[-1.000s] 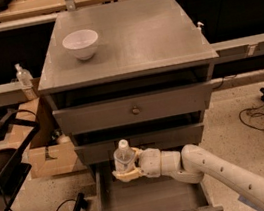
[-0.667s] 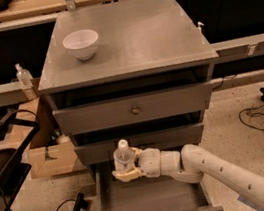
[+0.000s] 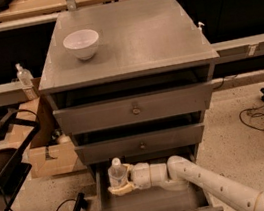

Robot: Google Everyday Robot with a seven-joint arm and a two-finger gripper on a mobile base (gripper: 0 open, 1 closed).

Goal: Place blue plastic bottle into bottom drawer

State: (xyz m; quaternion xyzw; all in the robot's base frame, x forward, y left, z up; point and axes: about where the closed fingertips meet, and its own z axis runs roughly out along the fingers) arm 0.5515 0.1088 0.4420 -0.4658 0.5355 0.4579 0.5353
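Next, my gripper needs to lower the blue plastic bottle, now upright above the open bottom drawer, and release it on the bottom drawer's grey bottom (image 3: 129,198), toward the side of the black stand.
The blue plastic bottle (image 3: 117,172) is a slim clear bottle with a white cap. It is held upright above the open bottom drawer (image 3: 155,206), toward the drawer's left side. My gripper (image 3: 121,180) comes in from the right on the white arm and is shut on the bottle's lower half, one tan finger (image 3: 119,189) in front of it. The drawer's grey floor shows below the bottle.
A white bowl (image 3: 82,44) sits on the cabinet top (image 3: 150,33). The two upper drawers (image 3: 135,109) are slightly ajar. A cardboard box (image 3: 47,158) and a black stand (image 3: 16,199) are at the left. A pump-top bottle (image 3: 24,75) stands on the left shelf. Cables lie on the floor at right.
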